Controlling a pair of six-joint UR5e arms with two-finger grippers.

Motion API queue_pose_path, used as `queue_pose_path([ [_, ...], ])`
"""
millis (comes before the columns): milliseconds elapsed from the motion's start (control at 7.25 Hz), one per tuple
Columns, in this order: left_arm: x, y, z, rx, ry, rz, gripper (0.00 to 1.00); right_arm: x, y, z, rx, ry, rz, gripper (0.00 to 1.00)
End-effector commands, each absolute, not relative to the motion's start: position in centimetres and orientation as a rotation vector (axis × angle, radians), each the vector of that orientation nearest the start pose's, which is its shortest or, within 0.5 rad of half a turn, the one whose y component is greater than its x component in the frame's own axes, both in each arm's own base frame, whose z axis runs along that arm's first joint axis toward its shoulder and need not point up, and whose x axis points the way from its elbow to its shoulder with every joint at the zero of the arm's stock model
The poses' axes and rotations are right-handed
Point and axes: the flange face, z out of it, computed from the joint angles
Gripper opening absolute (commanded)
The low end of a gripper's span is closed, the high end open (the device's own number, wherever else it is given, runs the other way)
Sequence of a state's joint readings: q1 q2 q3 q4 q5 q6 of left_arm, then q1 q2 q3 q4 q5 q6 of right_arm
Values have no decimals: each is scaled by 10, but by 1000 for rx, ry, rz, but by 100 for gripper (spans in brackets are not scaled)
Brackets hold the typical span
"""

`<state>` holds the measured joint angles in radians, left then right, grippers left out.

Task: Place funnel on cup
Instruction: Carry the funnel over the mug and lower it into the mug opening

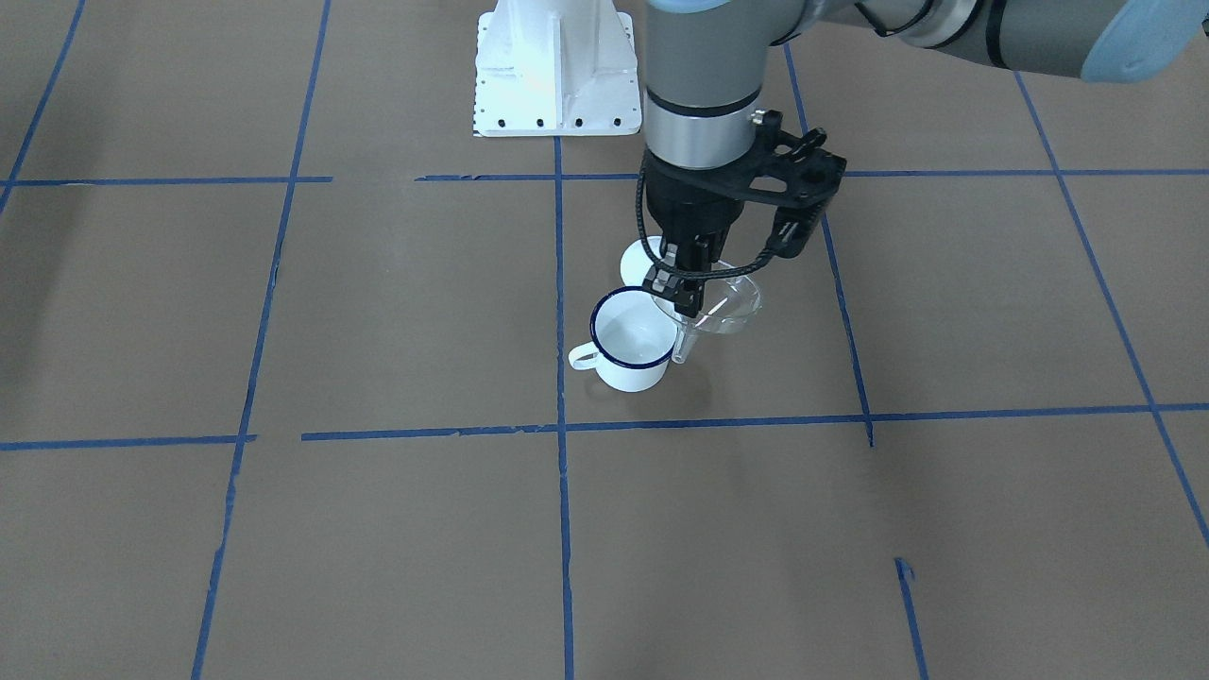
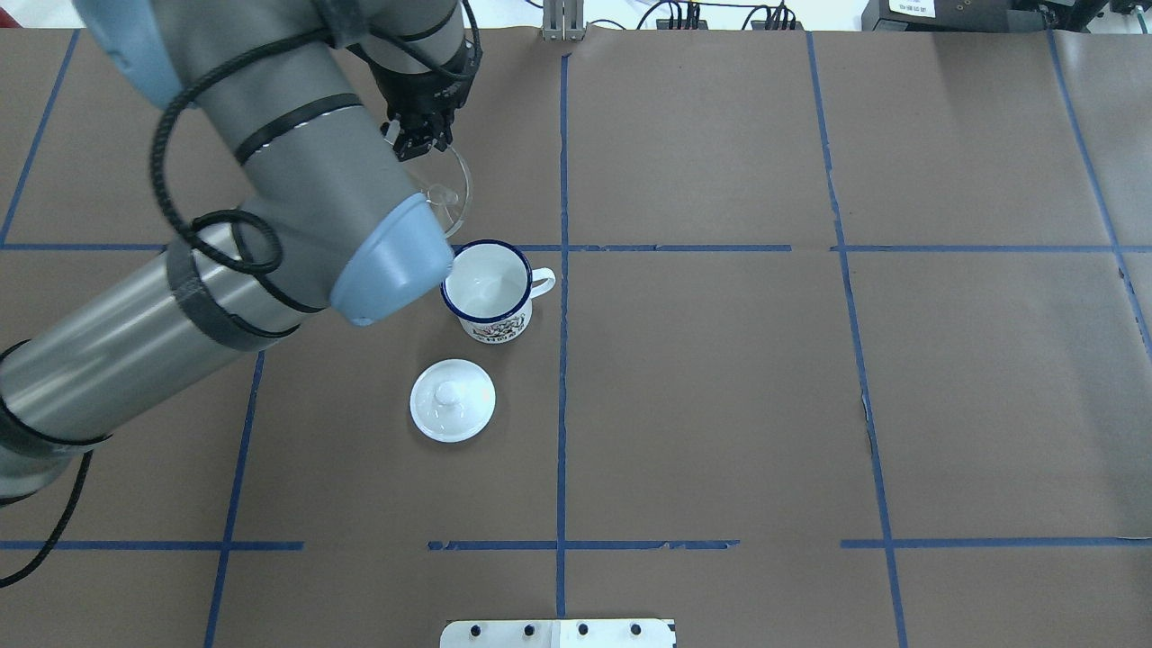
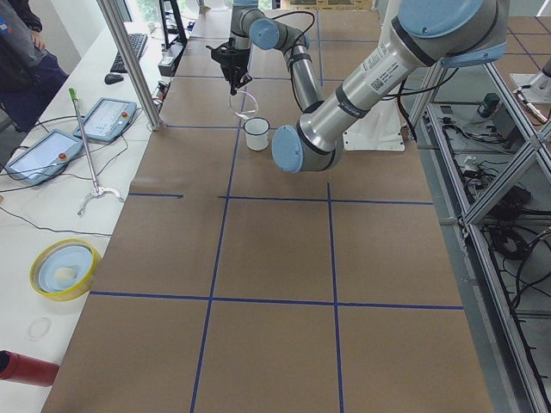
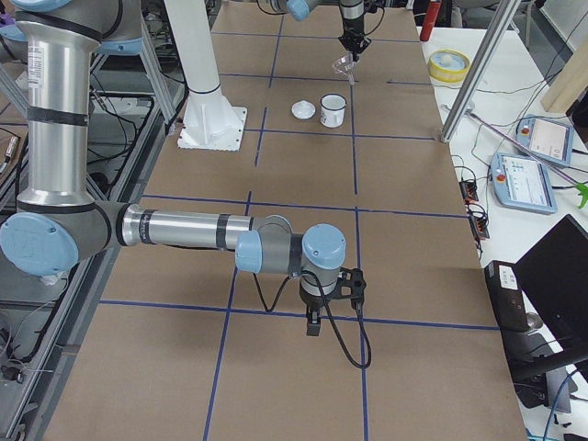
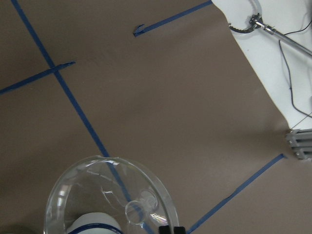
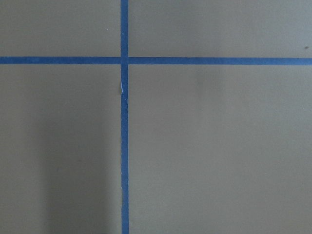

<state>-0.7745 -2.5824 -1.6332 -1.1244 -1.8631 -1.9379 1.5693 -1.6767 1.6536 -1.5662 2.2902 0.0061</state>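
I will release the clear funnel, now tilted beside the white cup, from my left gripper over the white cup's opening (image 1: 636, 325), with the funnel's cone resting inside the dark blue rim.
The clear funnel (image 1: 729, 304) hangs tilted in my left gripper (image 1: 687, 286), which is shut on its rim. The white cup (image 1: 631, 342) with the dark blue rim stands upright on the table just beside it. The funnel's spout points down outside the cup's rim, on the side away from the handle. In the overhead view the funnel (image 2: 447, 191) is just beyond the cup (image 2: 487, 286), under my left gripper (image 2: 419, 137). In the left wrist view the funnel (image 5: 109, 197) fills the bottom. My right gripper (image 4: 317, 319) hovers far off; I cannot tell whether it is open or shut.
A round white lid (image 2: 453, 400) with a knob lies on the table on the robot's side of the cup. The white robot base (image 1: 557, 66) stands behind. A side bench holds teach pendants (image 3: 52, 146) and a yellow-rimmed bowl (image 3: 65, 268).
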Motion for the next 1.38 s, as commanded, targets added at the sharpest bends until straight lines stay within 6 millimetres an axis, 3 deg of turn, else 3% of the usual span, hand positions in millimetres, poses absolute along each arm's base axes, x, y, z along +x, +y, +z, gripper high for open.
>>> queue_pose_path([
  [0, 478, -564, 59, -201, 550, -898, 0, 67, -446, 671, -20, -719, 11, 100],
  [276, 500, -553, 74, -207, 478, -790, 0, 67, -446, 670, -19, -719, 10, 100],
  [552, 516, -539, 69, -238, 484, -752, 0, 67, -446, 671, -20, -719, 11, 100],
  [828, 528, -543, 76, -242, 481, -736, 0, 67, -446, 671, -20, -719, 11, 100],
  [1103, 554, -558, 96, -235, 496, -722, 0, 67, -446, 671, -20, -719, 11, 100],
  [1241, 554, -558, 92, -234, 504, -720, 0, 67, -446, 671, -20, -719, 11, 100],
])
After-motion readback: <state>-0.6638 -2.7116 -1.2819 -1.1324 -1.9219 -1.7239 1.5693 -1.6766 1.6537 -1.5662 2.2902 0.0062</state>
